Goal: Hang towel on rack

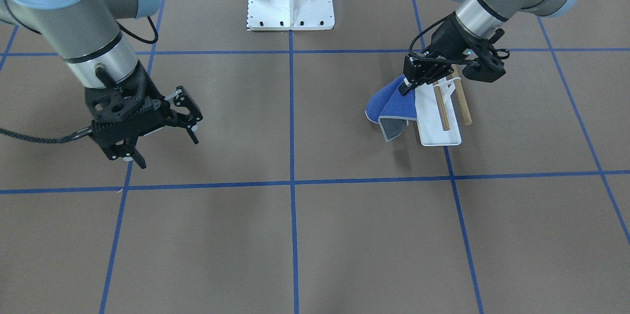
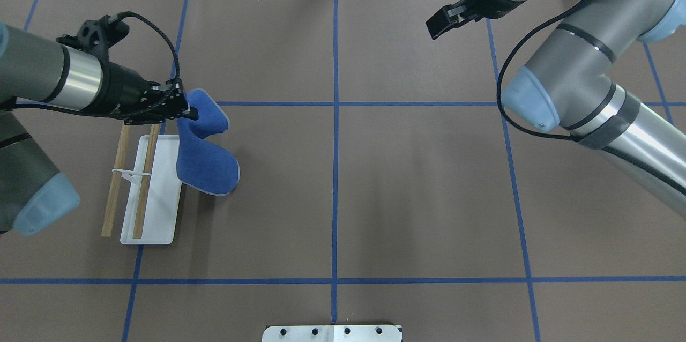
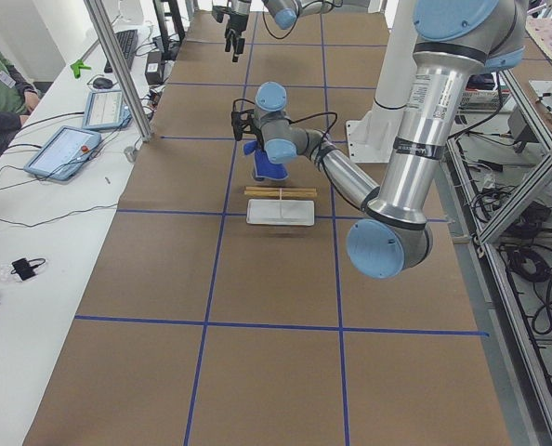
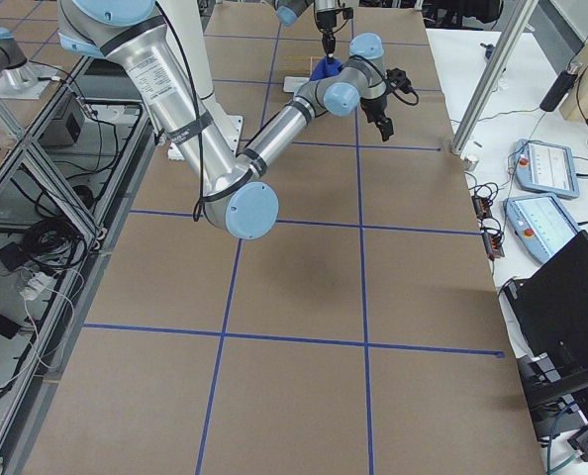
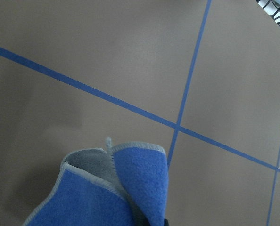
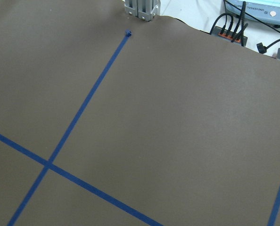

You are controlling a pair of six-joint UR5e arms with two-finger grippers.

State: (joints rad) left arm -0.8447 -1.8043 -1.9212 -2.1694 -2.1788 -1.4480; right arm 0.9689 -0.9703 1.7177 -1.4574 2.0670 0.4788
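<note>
My left gripper is going to let go of the royal-blue towel draped across the wooden dowels [image 1: 455, 91] above the white base. The towel now hangs just beside the rack.
The royal-blue towel [image 2: 208, 162] with a light-grey edge hangs folded from my left gripper [image 2: 186, 113], which is shut on its upper end. It hangs just beside the rack [image 2: 161, 208], on the side toward the table's middle, not over the dowels. The rack has a flat white base and two wooden dowels [image 2: 114, 181]. From the front, the towel [image 1: 389, 107] droops left of the rack [image 1: 440, 127] under my left gripper [image 1: 406, 87]. The left wrist view shows the towel [image 5: 121, 193] at the bottom and mostly the taped table. My right gripper [image 1: 167, 149] is open and empty, far off on the other side.
The large white bolted pedestal [image 1: 290, 4] stands at the robot's edge of the table, mid-width. Blue tape lines [image 2: 335, 103] grid the brown table cover. The right arm [image 2: 579, 79] reaches over the table's right half. Tablets and cables lie on side benches [image 3: 67, 153].
</note>
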